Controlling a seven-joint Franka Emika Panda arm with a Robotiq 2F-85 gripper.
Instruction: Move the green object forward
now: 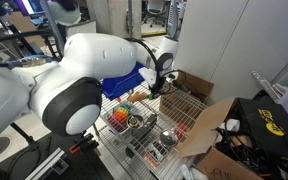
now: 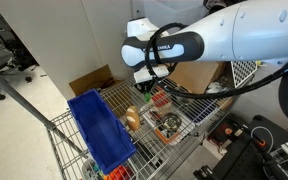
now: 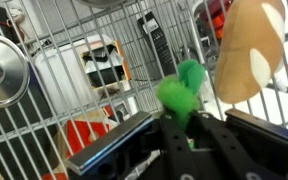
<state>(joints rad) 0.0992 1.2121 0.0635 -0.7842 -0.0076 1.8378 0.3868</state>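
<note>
I need to release the green object on the near edge of the wire rack point(image 1: 109, 123), before the blue bin.
The green object point(image 3: 184, 88) is small, bright green and fuzzy. In the wrist view it sits between my black fingers, just above the wire rack point(image 3: 84, 120). My gripper point(image 3: 189, 125) is shut on it. In both exterior views the gripper point(image 1: 156, 88) point(image 2: 144, 90) hangs low over the wire cart, and the green object shows there as a small green spot at the gripper.
A blue plastic bin point(image 2: 99, 130) point(image 1: 124, 82) lies on the cart's wire shelf point(image 2: 189, 132). A round metal cup point(image 3: 4, 70) and a black remote-like item point(image 3: 152, 45) lie on the rack, with a tan rounded object point(image 3: 249, 50) close beside the gripper. Cardboard boxes point(image 1: 219, 120) stand alongside the cart.
</note>
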